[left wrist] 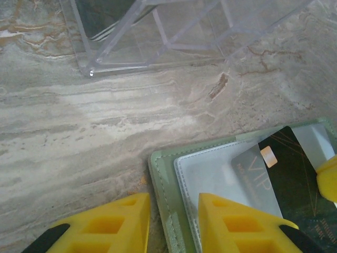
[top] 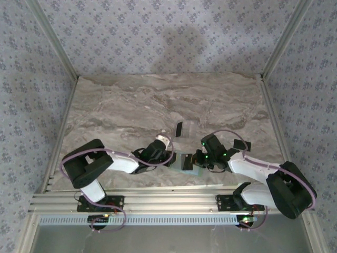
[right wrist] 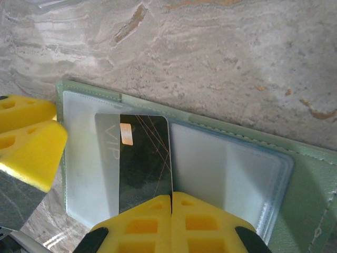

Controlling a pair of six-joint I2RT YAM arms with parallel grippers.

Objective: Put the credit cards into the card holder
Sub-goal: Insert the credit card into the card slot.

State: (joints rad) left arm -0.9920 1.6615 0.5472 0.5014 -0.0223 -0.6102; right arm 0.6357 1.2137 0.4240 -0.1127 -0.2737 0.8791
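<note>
Next, my right gripper releases the VIP card deep inside the clear pocket (top: 179, 161) (right wrist: 108, 161) next to my left gripper.
The pale green card holder (right wrist: 311, 176) lies open on the marble, its clear pockets facing up. A dark "VIP" credit card (right wrist: 145, 158) stands over it, its left part slid under the left clear pocket. My right gripper (right wrist: 171, 198) is shut on that card's right edge. My left gripper (left wrist: 174, 204) is open and straddles the card holder's (left wrist: 160, 174) left edge, with one finger on the table and the other on the clear pocket. The same card (left wrist: 295, 168) shows at the right there. From above, both grippers (top: 164, 150) (top: 202, 158) flank the card holder (top: 187, 163).
A clear plastic box (left wrist: 158, 37) with something dark inside (left wrist: 102, 16) stands just beyond the card holder, seen from above as the clear box (top: 184, 128). Another dark card (top: 242, 144) lies on the marble to the right. Metal rails border the table.
</note>
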